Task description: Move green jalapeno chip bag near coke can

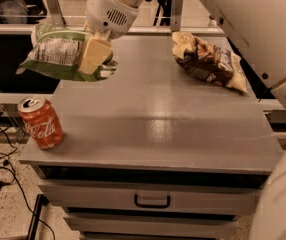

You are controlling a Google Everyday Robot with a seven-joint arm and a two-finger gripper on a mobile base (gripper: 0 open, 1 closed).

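Note:
The green jalapeno chip bag will be released on the grey table (89, 83) just behind the coke can.
The green jalapeno chip bag (58, 54) hangs in the air over the table's far left edge, its white label panel facing me. My gripper (94, 56) is shut on the bag's right part, with its yellowish fingers (95, 54) across it. The coke can (40, 122) stands upright at the table's front left corner, below and in front of the bag, apart from it.
A dark brown and yellow chip bag (208, 61) lies at the table's far right. The grey table (158, 129) has a drawer with a handle (152, 201) below. My white arm fills the right side. Cables lie on the floor at left.

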